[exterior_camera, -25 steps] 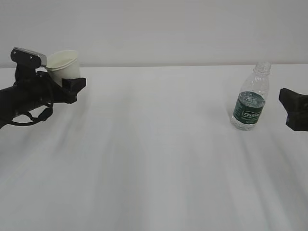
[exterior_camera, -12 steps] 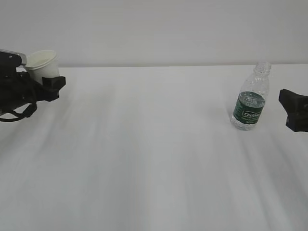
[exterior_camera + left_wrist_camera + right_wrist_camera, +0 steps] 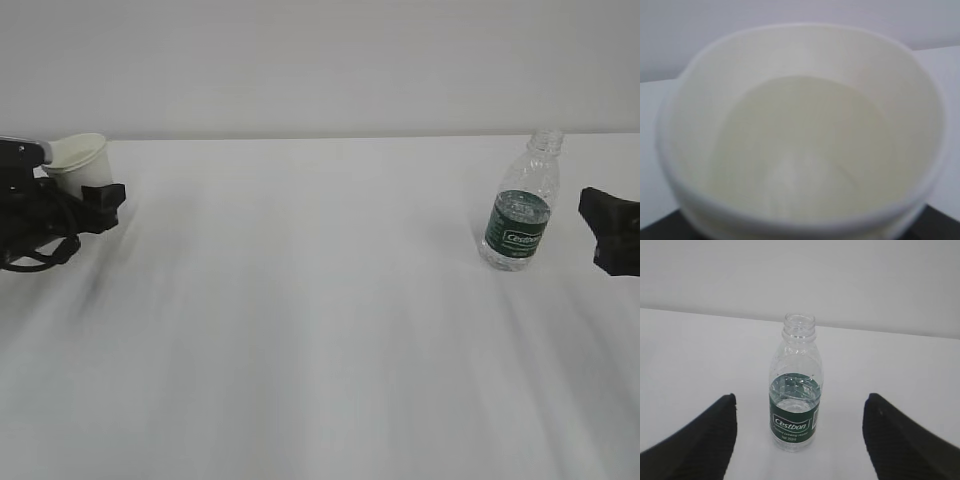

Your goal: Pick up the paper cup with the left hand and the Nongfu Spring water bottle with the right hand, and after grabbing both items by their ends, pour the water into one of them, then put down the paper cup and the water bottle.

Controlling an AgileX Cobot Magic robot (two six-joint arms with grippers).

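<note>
I should set the paper cup on the white table (image 3: 76, 217) just under it, near the back edge, with my left gripper.
The white paper cup (image 3: 76, 157) is at the far left, just above the table, with my left gripper (image 3: 92, 188) shut on its lower part. In the left wrist view the paper cup (image 3: 800, 145) fills the frame, showing its pale cream inside; whether it holds liquid is unclear. The Cestbon water bottle (image 3: 520, 205) stands upright and capless on the right, with clear water (image 3: 795, 390) up to about the top of its green label. My right gripper (image 3: 610, 230) is open just right of it, not touching. From the right wrist, the bottle (image 3: 795, 415) stands ahead, between the spread fingers (image 3: 695, 440).
A white table (image 3: 320, 330) spans the view, with a plain pale wall (image 3: 320, 60) behind it. Wide bare tabletop lies between the cup and the bottle.
My left arm has drawn back to the left and lower with the cup, which went from tilted to nearly upright. The bottle and right gripper have not moved.
</note>
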